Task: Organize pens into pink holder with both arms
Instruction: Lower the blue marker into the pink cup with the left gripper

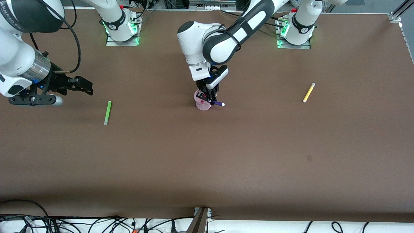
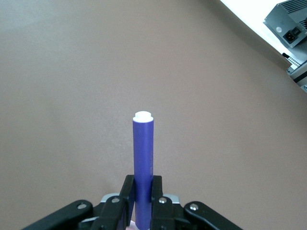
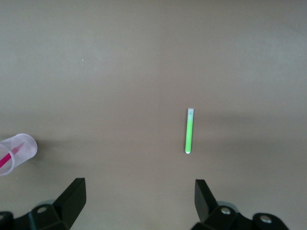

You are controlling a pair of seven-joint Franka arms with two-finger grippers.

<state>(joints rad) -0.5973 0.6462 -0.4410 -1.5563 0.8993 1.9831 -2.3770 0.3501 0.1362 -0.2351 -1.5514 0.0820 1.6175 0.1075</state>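
The dark purple pen will drop from my left gripper inside the pink holder (image 1: pixel 202 102) beside the magenta-pink pen.
My left gripper (image 1: pixel 209 96) is shut on the dark purple pen (image 1: pixel 218 103) and holds it tilted over the pink holder (image 1: pixel 202 107) at the table's middle. In the left wrist view the purple pen (image 2: pixel 143 153) stands between my left gripper's (image 2: pixel 142 191) fingers, pale end outward. The magenta-pink pen (image 1: pixel 202 101) stands in the holder. The green pen (image 1: pixel 107 112) lies toward the right arm's end. The yellow pen (image 1: pixel 309 92) lies toward the left arm's end. My right gripper (image 1: pixel 88 87) is open and empty, up beside the green pen. The right wrist view shows the right gripper (image 3: pixel 139 187), green pen (image 3: pixel 189 131), holder (image 3: pixel 18 152) and magenta pen (image 3: pixel 6 159).
The brown table (image 1: pixel 207 161) bears only the pens and holder. Both arm bases (image 1: pixel 122 29) stand along the edge farthest from the front camera. Cables (image 1: pixel 97 225) hang below the nearest edge.
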